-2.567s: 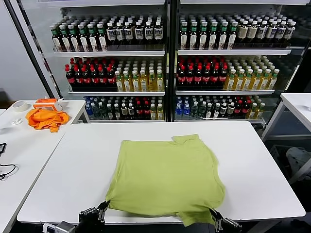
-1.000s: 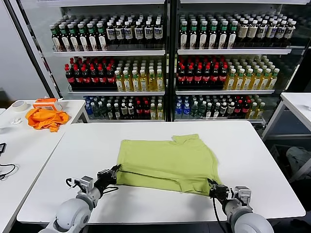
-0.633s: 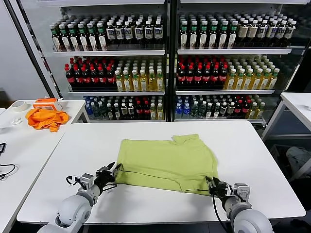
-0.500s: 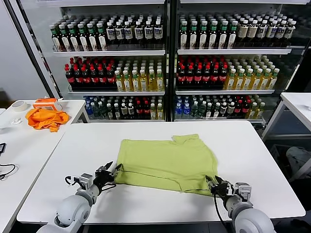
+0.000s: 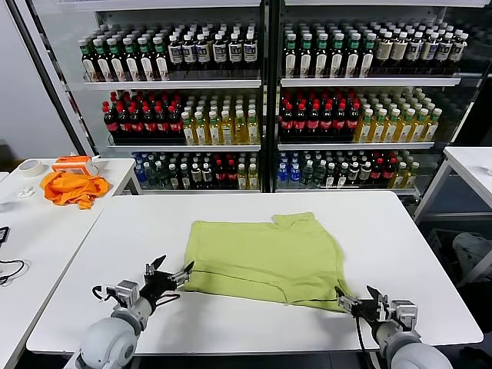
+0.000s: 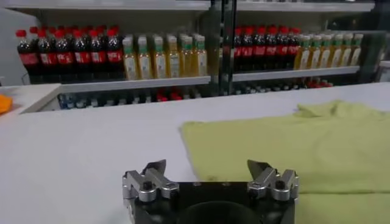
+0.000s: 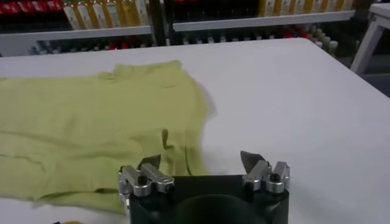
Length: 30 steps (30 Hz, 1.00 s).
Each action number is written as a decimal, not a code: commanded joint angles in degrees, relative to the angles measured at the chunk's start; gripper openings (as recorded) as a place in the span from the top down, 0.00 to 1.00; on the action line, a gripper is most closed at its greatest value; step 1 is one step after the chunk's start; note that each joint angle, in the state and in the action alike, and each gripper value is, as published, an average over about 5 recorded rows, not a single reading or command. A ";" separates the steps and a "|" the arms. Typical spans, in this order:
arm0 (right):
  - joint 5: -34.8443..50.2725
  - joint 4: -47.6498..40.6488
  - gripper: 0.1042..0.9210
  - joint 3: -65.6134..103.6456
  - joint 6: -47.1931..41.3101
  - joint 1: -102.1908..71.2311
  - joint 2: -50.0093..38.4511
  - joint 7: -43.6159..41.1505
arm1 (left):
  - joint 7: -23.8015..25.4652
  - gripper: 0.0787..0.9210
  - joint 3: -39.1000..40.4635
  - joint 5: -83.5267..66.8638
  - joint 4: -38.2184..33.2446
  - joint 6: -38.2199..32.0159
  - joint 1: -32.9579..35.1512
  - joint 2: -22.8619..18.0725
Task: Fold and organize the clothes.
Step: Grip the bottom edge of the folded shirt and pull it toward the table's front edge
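The edge of the T-shirt is wrinkled beside my right gripper, so my right gripper needs to pinch the T-shirt's near corner (image 5: 339, 307) there and pull it toward me before folding further.
The clothes, one lime yellow-green T-shirt (image 5: 265, 257), lie folded on the white table (image 5: 400, 238), the front part doubled back over the rest. My left gripper (image 5: 173, 269) sits just off the shirt's near left corner, open, nothing between its fingers. My right gripper (image 5: 355, 298) is just past the near right corner, also open and holding nothing. In the left wrist view the shirt (image 6: 304, 146) lies ahead of the left gripper (image 6: 206, 167). The right wrist view has the shirt (image 7: 91, 128) lying beyond the right gripper (image 7: 200, 159), its wrinkled edge close to one finger.
A bright orange cloth (image 5: 73, 187) and a tape roll (image 5: 31, 167) lie on the side table at the left, with a cable (image 5: 9, 270) nearer me. Glass-fronted coolers full of bottles (image 5: 261, 100) stand behind the table. Another white table (image 5: 473, 165) is at the right.
Both grippers have opened and let go of the shirt's folded edge, then moved a little apart. The shirt has settled flat.
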 commanded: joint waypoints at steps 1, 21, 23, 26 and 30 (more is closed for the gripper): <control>-6.17 -0.86 0.13 -0.24 3.26 -2.78 0.45 -2.19 | -3.08 0.12 -0.40 0.23 -3.69 8.83 3.90 -0.21; -0.11 -2.63 0.75 -2.45 3.79 -0.43 2.20 -2.82 | -4.33 0.63 0.51 1.31 -3.53 11.20 4.65 -0.74; -0.08 -2.60 0.82 -2.31 3.86 -0.35 2.21 -3.02 | -4.30 0.70 0.60 1.35 -3.47 11.13 4.55 -1.04; -0.08 -1.68 0.92 -1.73 3.72 -0.88 1.79 -3.46 | -4.31 0.80 0.61 1.31 -3.93 10.84 4.84 -1.43; -0.06 2.33 0.98 -0.04 2.93 -3.87 0.41 -3.88 | -4.54 0.93 -0.14 1.30 -7.79 10.42 7.65 -1.24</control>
